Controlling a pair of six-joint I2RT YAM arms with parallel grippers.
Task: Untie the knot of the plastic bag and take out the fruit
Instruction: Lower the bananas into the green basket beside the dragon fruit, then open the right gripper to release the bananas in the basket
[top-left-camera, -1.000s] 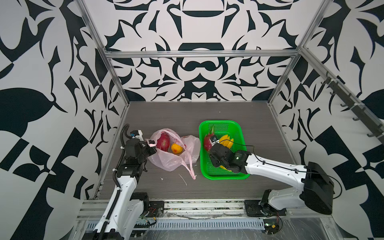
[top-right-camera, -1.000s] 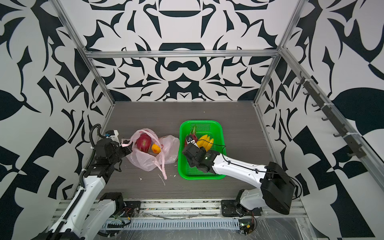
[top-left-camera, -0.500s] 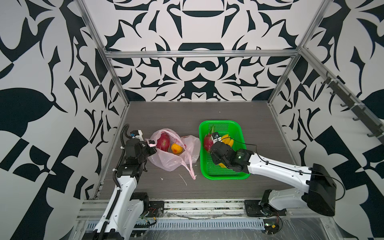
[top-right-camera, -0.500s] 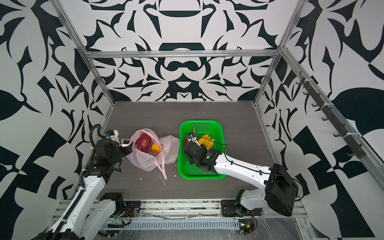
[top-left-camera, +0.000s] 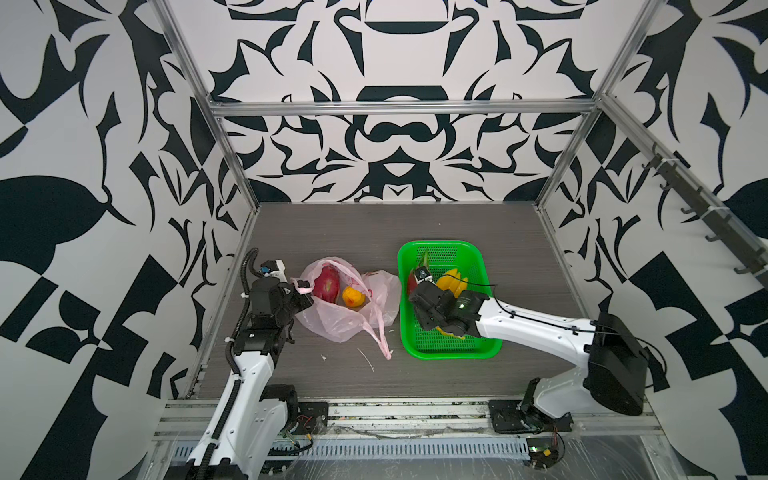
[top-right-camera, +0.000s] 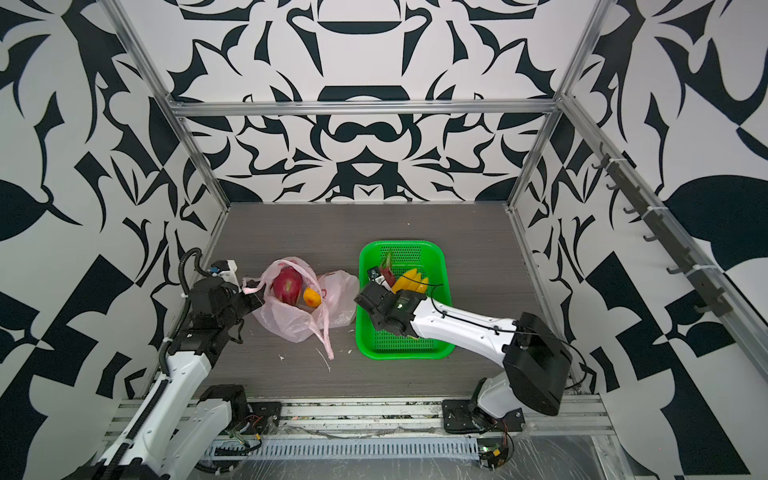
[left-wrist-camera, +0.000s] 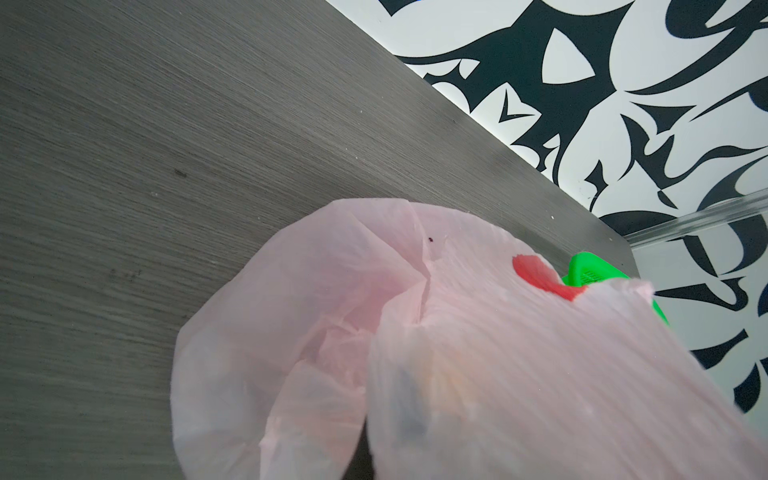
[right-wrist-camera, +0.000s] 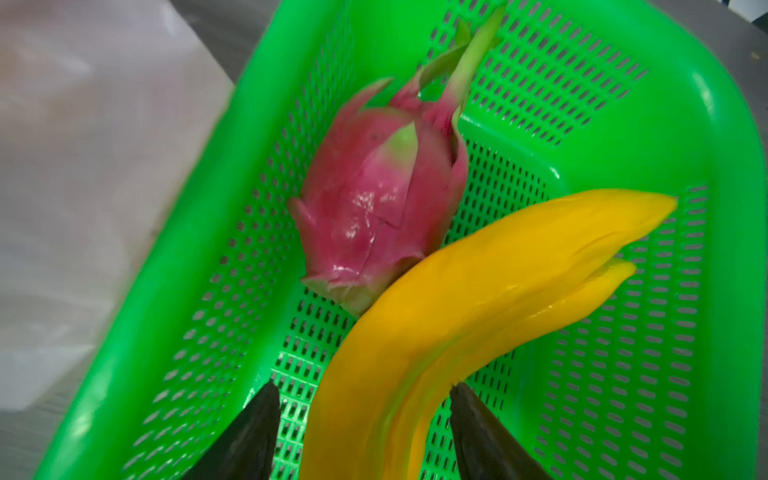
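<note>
Yellow bananas slant against the green basket's dragon fruit, so I need to grip a banana (right-wrist-camera: 376, 384) with my right gripper and straighten the banana bunch before reaching into the bag.
The pale pink plastic bag (top-left-camera: 345, 320) lies open on the table, with a magenta dragon fruit (top-left-camera: 326, 282) and a round orange fruit (top-left-camera: 353, 297) inside. One loop handle (top-left-camera: 380, 336) trails loose toward the front. My left gripper (top-left-camera: 300, 291) is shut on the bag's left edge, and film (left-wrist-camera: 498, 353) covers its jaws in the left wrist view. My right gripper (right-wrist-camera: 363, 385) is open inside the green basket (right-wrist-camera: 623, 124). Yellow bananas (right-wrist-camera: 478, 291) lie between its fingers, next to a second dragon fruit (right-wrist-camera: 374, 199).
The basket (top-left-camera: 440, 246) stands right of the bag, almost touching it. Small white scraps (top-left-camera: 365, 357) lie on the table in front of the bag. Patterned walls with metal rails close in the table at the left, back and right.
The right gripper's jaws have widened a little around the bananas in the basket, and its arm has shifted slightly. The left arm and the bag have not moved.
</note>
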